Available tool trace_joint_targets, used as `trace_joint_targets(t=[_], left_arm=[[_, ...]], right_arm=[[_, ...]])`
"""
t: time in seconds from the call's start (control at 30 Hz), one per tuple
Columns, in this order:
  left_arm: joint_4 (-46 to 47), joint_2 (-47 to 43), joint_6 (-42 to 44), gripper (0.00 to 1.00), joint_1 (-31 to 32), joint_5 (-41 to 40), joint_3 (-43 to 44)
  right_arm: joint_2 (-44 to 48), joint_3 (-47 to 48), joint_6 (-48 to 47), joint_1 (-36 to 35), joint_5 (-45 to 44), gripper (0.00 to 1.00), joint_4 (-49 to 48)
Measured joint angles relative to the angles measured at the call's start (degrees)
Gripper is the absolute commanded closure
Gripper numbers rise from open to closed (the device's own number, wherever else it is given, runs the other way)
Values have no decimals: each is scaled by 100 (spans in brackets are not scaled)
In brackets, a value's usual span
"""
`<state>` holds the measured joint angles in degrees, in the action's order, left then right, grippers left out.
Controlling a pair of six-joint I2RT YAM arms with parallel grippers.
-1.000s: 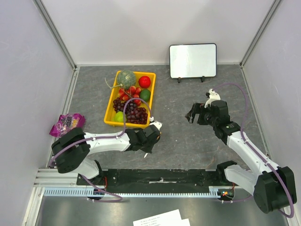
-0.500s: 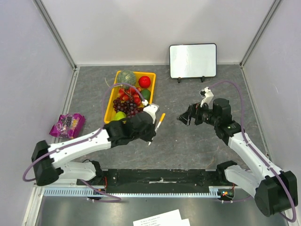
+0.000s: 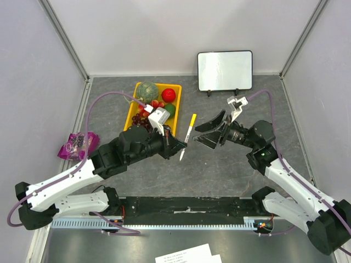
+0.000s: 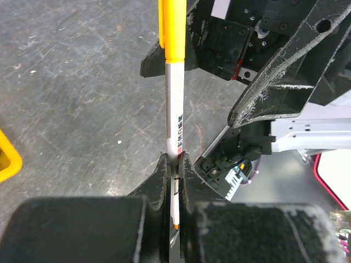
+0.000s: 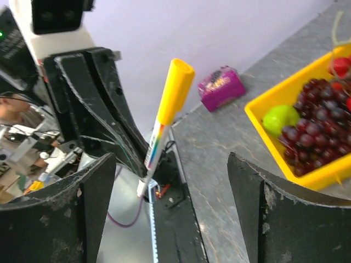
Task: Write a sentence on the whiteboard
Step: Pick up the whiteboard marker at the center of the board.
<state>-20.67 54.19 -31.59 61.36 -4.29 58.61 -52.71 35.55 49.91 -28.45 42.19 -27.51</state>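
My left gripper covers the marker's body by the lettering, so it should take the marker nearer its uncapped end (image 4: 175, 212), freeing more of the body for my right gripper.
The whiteboard (image 3: 225, 70) stands upright on its two feet against the back wall, and no sentence shows on its blank face. My left gripper (image 3: 176, 144) (image 4: 174, 161) is shut on the lower barrel of a white marker (image 3: 188, 133) (image 4: 174, 104) with a yellow-orange cap, held off the table with the cap pointing away. My right gripper (image 3: 196, 135) (image 5: 170, 159) faces it from the right, open. In the right wrist view the marker (image 5: 164, 109) stands between the two wide-apart fingers, which do not touch it.
A yellow tray (image 3: 127, 130) of fruit sits left of the marker, its corner (image 5: 258, 118) showing in the right wrist view. A purple packet (image 3: 79, 143) lies by the left wall. Printed paper sheets (image 3: 186, 255) lie in front of the arm bases.
My left arm has risen, lifting the marker to the middle of the table. My right gripper has moved left and turned to face the marker.
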Motion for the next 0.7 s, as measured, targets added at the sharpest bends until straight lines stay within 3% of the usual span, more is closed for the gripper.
trace_joint_targets(t=[0.1, 0.17, 0.3, 0.37, 0.43, 0.6, 0.7], left_arm=[[225, -13, -35, 98, 0, 190, -59], [328, -9, -55, 98, 0, 332, -144], [442, 15, -101, 98, 0, 527, -293], [511, 11, -127, 98, 0, 638, -354], [551, 2, -140, 97, 0, 695, -398], [616, -61, -164, 53, -4, 741, -487], [669, -96, -229, 39, -4, 748, -557]], right_arm=[[-74, -37, 341, -85, 31, 17, -542], [-164, -61, 529, -140, 68, 29, -835], [-337, -66, 691, -267, 208, 79, -1156], [-407, -66, 728, -308, 258, 100, -1178], [-468, -66, 811, -310, 297, 100, -1191], [-461, -66, 811, -321, 262, 100, -1113], [-363, -66, 706, -330, 94, 100, -922]])
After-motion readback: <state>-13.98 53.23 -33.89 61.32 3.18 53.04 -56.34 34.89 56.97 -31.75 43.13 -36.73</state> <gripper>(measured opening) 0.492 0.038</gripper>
